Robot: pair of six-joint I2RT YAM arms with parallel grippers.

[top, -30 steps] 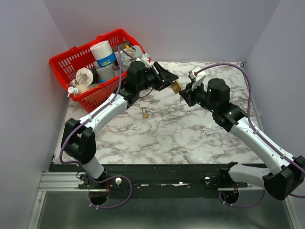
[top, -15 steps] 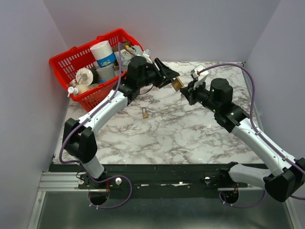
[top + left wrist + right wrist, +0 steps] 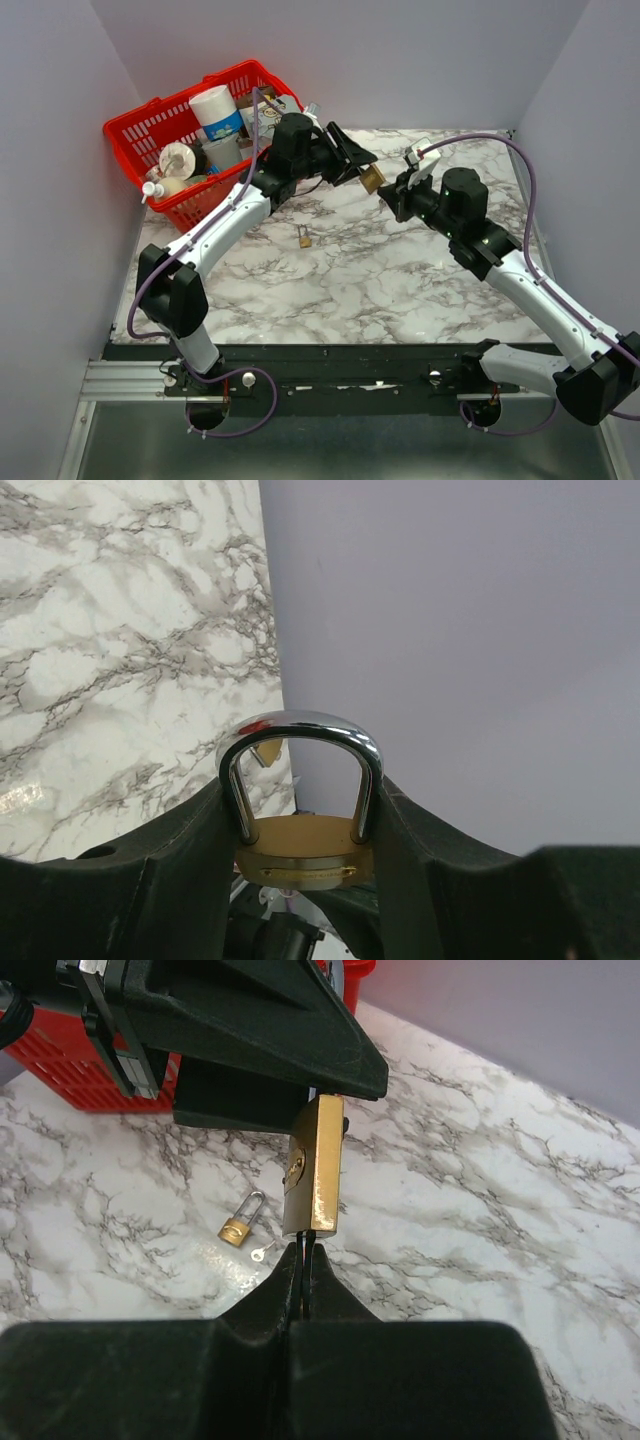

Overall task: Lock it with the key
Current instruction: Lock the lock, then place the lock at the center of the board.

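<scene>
The robot's left gripper will put the brass padlock down on the marble [image 3: 345, 233] beside the tiny key and small second padlock. The brass padlock now hangs above the marble table.
A brass padlock [image 3: 372, 180] with a chrome shackle [image 3: 300, 725] hangs in the air above the marble table [image 3: 400, 280]. My left gripper [image 3: 358, 168] is shut on its shackle, one finger pressing each side. In the right wrist view the padlock [image 3: 316, 1165] stands on end, just past my right gripper [image 3: 310, 1250]. That gripper is shut on the thin dark head of the key [image 3: 311, 1243]. The key's head meets the lock's bottom face and its blade is hidden.
A small second padlock [image 3: 303, 238] lies on the marble with a tiny key [image 3: 262, 1251] beside it. At the back left stands a red basket [image 3: 140, 135] full of bottles and boxes. Grey walls close in the table on three sides.
My right gripper's jaws have closed fully on the key. Both arms have held almost still with the padlock between them.
</scene>
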